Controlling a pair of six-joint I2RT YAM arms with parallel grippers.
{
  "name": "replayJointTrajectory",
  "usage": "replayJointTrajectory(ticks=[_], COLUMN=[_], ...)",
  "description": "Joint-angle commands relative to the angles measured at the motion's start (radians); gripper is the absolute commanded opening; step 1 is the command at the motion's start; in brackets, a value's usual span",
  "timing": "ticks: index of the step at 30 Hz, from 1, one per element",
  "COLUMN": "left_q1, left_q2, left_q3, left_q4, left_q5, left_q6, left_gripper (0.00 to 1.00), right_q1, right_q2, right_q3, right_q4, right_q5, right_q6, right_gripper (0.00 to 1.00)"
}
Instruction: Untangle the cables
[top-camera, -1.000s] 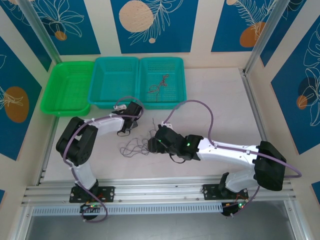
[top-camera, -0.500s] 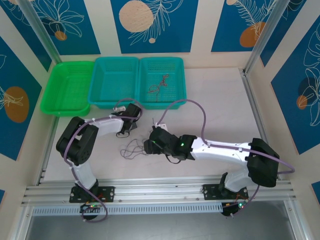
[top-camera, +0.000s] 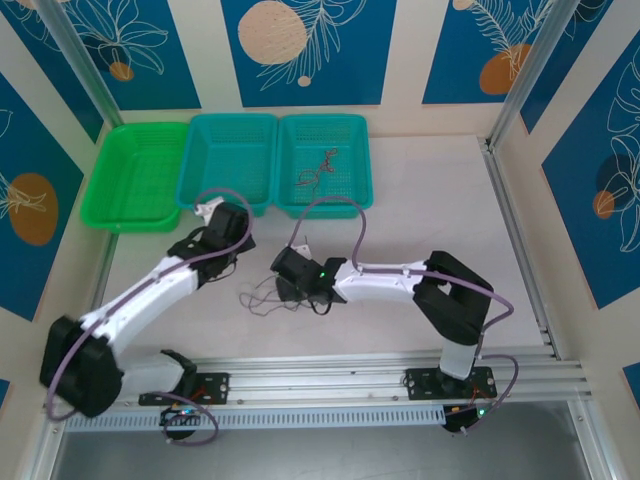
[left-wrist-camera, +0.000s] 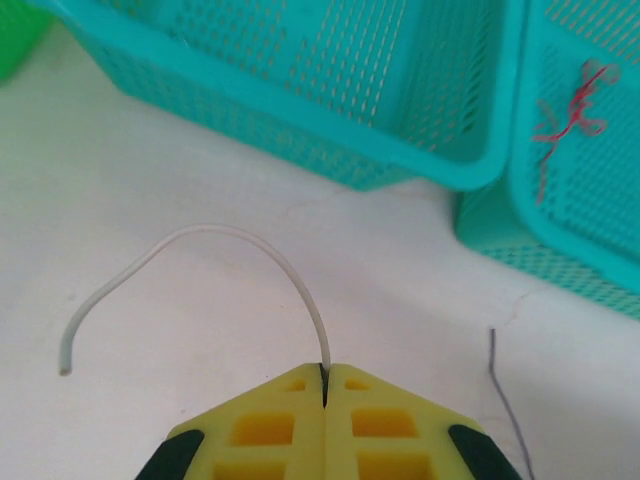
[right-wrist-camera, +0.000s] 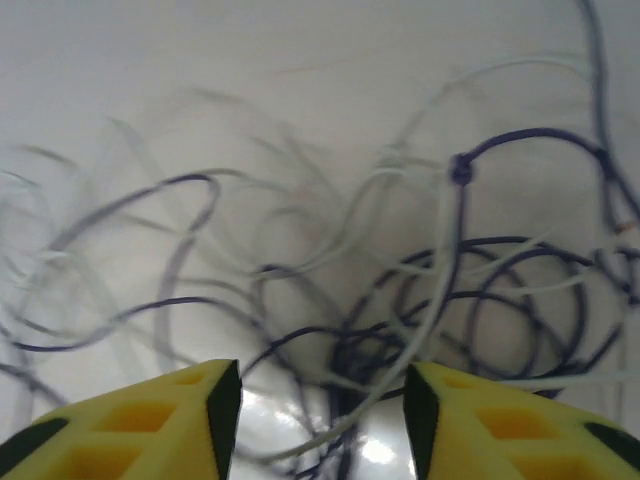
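Note:
My right gripper needs to close on the tangle (right-wrist-camera: 345, 375) and hold it while my left gripper pulls the whitish cable clear, because that cable threads through the dark loops.
A tangle of dark grey-black and whitish cables (top-camera: 262, 296) lies on the table in front of the arms. My right gripper (top-camera: 284, 285) hovers at its right edge, and in the right wrist view it stands open (right-wrist-camera: 317, 410) low over the blurred loops of the tangle (right-wrist-camera: 440, 300), with a few strands running between the fingers. My left gripper (top-camera: 225, 222) is near the teal baskets, shut (left-wrist-camera: 325, 375) on one whitish cable (left-wrist-camera: 240, 235) that arches up and left to a free end. A reddish-brown cable (top-camera: 318, 170) lies in the right teal basket (top-camera: 362, 170).
A green basket (top-camera: 100, 190) and a second teal basket (top-camera: 190, 165) line the back edge; their walls rise just ahead of the left gripper. A loose dark wire (left-wrist-camera: 505, 400) lies on the table to its right. Aluminium rails run along the front and right sides.
The right arm has reached left, bringing its gripper over the tangle. The left arm's elbow has swung out to the lower left while its gripper shifted a little left and back.

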Motion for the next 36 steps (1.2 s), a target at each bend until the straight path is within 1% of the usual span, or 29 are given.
replayJointTrajectory(ticks=[1,4,6,8,10,12,13,15,17,19,21,23,24,26,27,28,29,31,33,35,36], left_q1=[0.013,0.017,0.02,0.022,0.022,0.022,0.022,0.022,0.022,0.022,0.022,0.022,0.022,0.022,0.022,0.022,0.022,0.022,0.022,0.022,0.023], left_q2=[-0.132,-0.249,-0.305,-0.348,-0.379,-0.404,-0.413,-0.415,-0.403,-0.382,-0.371,-0.377,-0.386,-0.409,-0.423,-0.437,-0.448,-0.473,-0.495,-0.512,-0.519], left_q3=[0.017,0.049,0.062,0.064,0.044,0.003,-0.025,-0.07,-0.1,-0.107,-0.103,-0.095,-0.089,-0.079,-0.074,-0.069,-0.061,-0.04,-0.032,-0.032,-0.037], left_q4=[-0.159,-0.25,-0.301,-0.351,-0.389,-0.387,-0.37,-0.329,-0.302,-0.291,-0.285,-0.287,-0.294,-0.311,-0.323,-0.337,-0.355,-0.4,-0.444,-0.514,-0.566], left_q5=[-0.08,-0.132,-0.171,-0.208,-0.228,-0.215,-0.193,-0.142,-0.113,-0.101,-0.095,-0.098,-0.103,-0.122,-0.135,-0.152,-0.168,-0.201,-0.246,-0.324,-0.373], left_q6=[0.037,0.05,0.055,0.052,0.032,0.018,0.016,0.018,0.012,0.006,0.008,0.012,0.013,0.019,0.021,0.022,0.023,0.03,0.026,-0.021,-0.075], left_gripper=[0.0,0.0,0.0,0.0,0.0,0.0,0.0,0.0,0.0,0.0,0.0,0.0,0.0,0.0,0.0,0.0,0.0,0.0,0.0,0.0,0.0], right_q1=[-0.106,-0.209,-0.277,-0.33,-0.343,-0.321,-0.289,-0.196,-0.093,0.009,0.068,0.091,0.092,0.08,0.068,0.059,0.05,0.034,0.015,-0.009,-0.024], right_q2=[-0.017,-0.093,-0.161,-0.24,-0.308,-0.368,-0.395,-0.422,-0.426,-0.397,-0.334,-0.241,-0.189,-0.105,-0.069,-0.036,-0.009,0.043,0.061,0.049,0.031], right_q3=[-0.064,-0.176,-0.259,-0.332,-0.362,-0.357,-0.339,-0.292,-0.24,-0.194,-0.153,-0.09,-0.057,-0.026,-0.014,-0.002,0.013,0.048,0.059,0.035,0.008], right_q4=[-0.015,0.018,0.046,0.056,0.03,-0.016,-0.043,-0.098,-0.108,-0.069,-0.006,0.01,0.015,0.054,0.067,0.069,0.054,-0.024,-0.093,-0.132,-0.134], right_q5=[-0.073,-0.112,-0.137,-0.138,-0.113,-0.075,-0.04,0.067,0.161,0.262,0.29,0.29,0.287,0.219,0.169,0.145,0.151,0.228,0.323,0.375,0.377], right_q6=[0.055,0.113,0.152,0.173,0.166,0.127,0.098,0.05,-0.02,-0.123,-0.249,-0.346,-0.383,-0.434,-0.447,-0.45,-0.448,-0.429,-0.406,-0.372,-0.359], right_gripper=[0.38,0.34,0.34,0.36,0.4,0.45,0.48,0.53,0.58,0.62,0.66,0.69,0.69,0.69,0.69,0.69,0.69,0.69,0.69,0.69,0.69])
